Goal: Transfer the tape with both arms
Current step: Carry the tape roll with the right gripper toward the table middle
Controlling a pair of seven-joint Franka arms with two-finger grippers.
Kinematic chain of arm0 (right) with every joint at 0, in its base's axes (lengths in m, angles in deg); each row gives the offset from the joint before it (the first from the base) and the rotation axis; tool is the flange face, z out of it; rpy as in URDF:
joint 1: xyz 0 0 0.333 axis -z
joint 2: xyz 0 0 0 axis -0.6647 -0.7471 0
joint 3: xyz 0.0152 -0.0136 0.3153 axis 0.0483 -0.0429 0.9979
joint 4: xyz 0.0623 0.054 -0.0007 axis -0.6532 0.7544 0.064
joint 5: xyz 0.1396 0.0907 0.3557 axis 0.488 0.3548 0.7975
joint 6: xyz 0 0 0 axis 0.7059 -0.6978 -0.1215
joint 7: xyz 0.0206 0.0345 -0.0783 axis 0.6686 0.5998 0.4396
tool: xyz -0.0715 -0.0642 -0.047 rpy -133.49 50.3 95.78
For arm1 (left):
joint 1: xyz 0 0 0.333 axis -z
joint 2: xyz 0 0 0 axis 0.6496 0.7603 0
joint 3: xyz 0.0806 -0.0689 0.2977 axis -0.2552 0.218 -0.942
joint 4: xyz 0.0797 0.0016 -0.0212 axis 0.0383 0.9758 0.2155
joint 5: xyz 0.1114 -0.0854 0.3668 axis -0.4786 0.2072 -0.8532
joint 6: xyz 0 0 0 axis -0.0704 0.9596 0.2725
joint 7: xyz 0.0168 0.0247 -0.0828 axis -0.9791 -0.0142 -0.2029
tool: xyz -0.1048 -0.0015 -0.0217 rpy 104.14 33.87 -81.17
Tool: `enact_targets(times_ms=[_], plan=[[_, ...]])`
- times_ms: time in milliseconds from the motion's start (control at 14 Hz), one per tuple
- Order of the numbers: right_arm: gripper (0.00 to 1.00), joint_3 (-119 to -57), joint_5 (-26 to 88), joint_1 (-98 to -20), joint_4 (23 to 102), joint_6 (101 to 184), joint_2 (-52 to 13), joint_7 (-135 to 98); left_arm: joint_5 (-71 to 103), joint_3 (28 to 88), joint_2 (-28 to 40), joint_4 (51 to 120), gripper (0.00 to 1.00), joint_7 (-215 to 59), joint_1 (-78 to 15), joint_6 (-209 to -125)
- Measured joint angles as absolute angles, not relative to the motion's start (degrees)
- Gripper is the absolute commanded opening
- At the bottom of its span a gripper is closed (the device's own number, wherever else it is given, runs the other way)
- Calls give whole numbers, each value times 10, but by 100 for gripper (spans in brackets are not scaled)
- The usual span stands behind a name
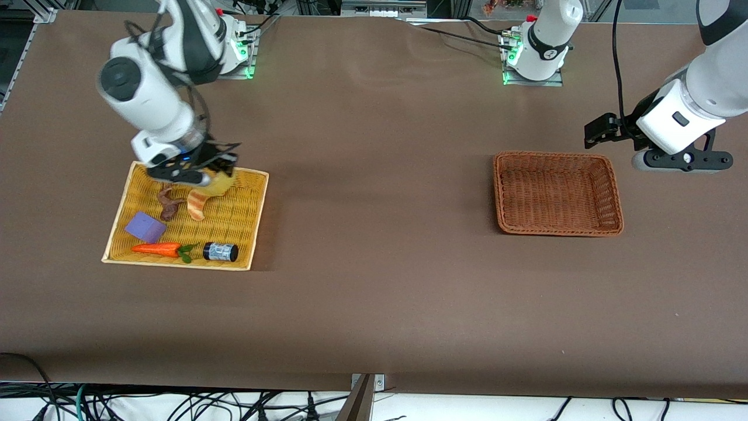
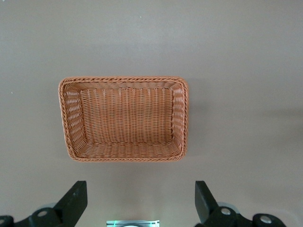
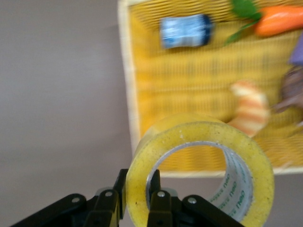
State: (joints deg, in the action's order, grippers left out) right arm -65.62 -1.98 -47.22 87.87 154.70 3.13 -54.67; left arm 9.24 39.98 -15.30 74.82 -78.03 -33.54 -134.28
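Next, my right gripper lets the tape, now lifted over the tray's edge, go on the bare table about midway point(image 1: 376, 182) between the yellow tray and brown basket.
The tape point(image 3: 199, 170), a thick yellowish roll with a grey-white core, hangs in my right gripper point(image 3: 137, 189). One finger is inside the core and one is outside, shut on the roll's wall. In the front view the roll point(image 1: 219, 182) shows under the right gripper point(image 1: 196, 175), lifted over the yellow tray's point(image 1: 245, 234) edge farthest from the front camera. My left gripper point(image 2: 140, 201) is open and empty. It hangs in the air point(image 1: 608, 131) at the left arm's end of the table, beside the brown basket point(image 1: 555, 193), which also shows in the left wrist view point(image 2: 124, 118).
The yellow tray holds a croissant point(image 1: 196, 204), a brown twisted piece point(image 1: 168, 204), a purple block point(image 1: 146, 227), a carrot point(image 1: 158, 248) and a small black-capped bottle point(image 1: 221, 252). The brown basket is empty. Bare brown table lies between tray and basket.
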Motion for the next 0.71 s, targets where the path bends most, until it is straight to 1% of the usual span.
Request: enact_targets(times_ms=[143,357,571,714], plan=[[2,-613,-20,-481,845,1538,18,-615,92,399,-153,748,100,-780,-337,-1343],[2,-594,-20,-521,785,1538,-33,-691,92,399,-153,748,100,-780,-338,-1342],[2,-593,-36,-589,694,1538,-121,-796,92,399,-152,748,100,-780,-338,-1341],[2,-593,-88,-633,631,1539,-188,-868,92,399,-152,748,100,-780,-338,-1340]])
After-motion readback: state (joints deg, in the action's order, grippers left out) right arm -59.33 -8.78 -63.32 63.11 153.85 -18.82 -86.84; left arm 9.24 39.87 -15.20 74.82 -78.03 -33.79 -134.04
